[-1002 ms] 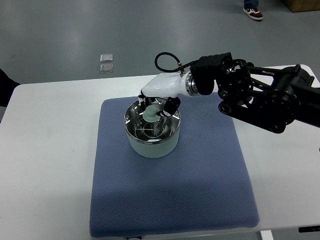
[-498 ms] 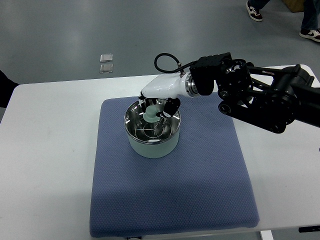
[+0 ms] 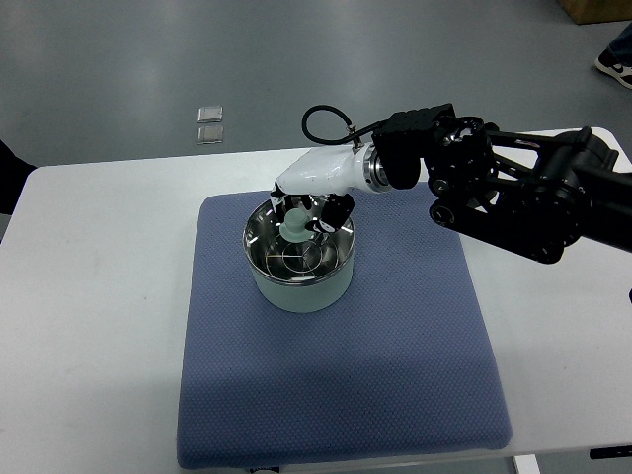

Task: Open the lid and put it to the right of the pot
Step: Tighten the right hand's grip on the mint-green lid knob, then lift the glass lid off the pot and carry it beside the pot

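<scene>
My right gripper is going to put the glass lid down on the bare mat [image 3: 409, 265] between the pot and the mat's edge under my arm.
A pale green pot [image 3: 299, 281] stands on the blue mat [image 3: 395, 365], left of its middle. A glass lid [image 3: 296, 252] with a shiny steel rim sits on the pot. My right hand [image 3: 301, 219], white with dark fingers, reaches in from the right and hangs over the lid's pale green knob [image 3: 294, 227]. Its fingers curl around the knob on both sides. The lid looks level on the pot. The left arm does not show.
The mat lies on a white table [image 3: 89, 296]. My black right arm [image 3: 523, 197] crosses above the table's right side. Bare mat stretches right of the pot. Two small plates [image 3: 209, 124] lie on the grey floor, and a person's shoe [image 3: 614, 61] shows top right.
My right hand has shifted very slightly left and stayed around the knob. The lid has shifted slightly left with the hand, and the pot has hardly moved. The person's feet at the top have walked to the right.
</scene>
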Controlling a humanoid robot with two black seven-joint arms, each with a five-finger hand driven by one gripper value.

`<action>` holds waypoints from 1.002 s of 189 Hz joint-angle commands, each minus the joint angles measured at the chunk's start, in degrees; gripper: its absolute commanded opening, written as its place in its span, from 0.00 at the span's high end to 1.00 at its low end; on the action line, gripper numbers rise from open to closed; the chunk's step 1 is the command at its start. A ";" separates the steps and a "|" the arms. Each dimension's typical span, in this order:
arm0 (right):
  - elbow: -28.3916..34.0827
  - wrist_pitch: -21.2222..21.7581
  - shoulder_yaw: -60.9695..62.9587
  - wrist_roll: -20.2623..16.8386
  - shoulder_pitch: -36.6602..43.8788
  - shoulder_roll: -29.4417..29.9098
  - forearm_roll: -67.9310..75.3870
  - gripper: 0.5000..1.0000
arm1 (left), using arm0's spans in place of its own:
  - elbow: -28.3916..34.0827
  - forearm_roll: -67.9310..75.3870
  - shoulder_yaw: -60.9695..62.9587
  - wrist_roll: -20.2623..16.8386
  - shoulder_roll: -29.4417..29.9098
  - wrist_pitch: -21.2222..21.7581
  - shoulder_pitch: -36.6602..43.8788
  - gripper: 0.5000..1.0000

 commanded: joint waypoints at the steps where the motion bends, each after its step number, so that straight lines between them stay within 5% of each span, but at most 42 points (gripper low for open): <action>1: 0.02 0.01 0.01 0.16 0.00 -0.04 0.01 0.98 | 0.00 -0.01 0.00 0.02 0.00 0.01 0.00 0.00; 107: 2.83 1.42 1.76 2.00 0.79 -4.26 2.03 0.97 | 0.00 -0.01 0.00 0.02 0.00 0.01 0.00 0.00; 189: 8.90 1.15 3.52 2.70 -1.15 -18.50 3.44 0.97 | 0.00 -0.01 0.00 0.02 0.00 0.01 0.00 0.00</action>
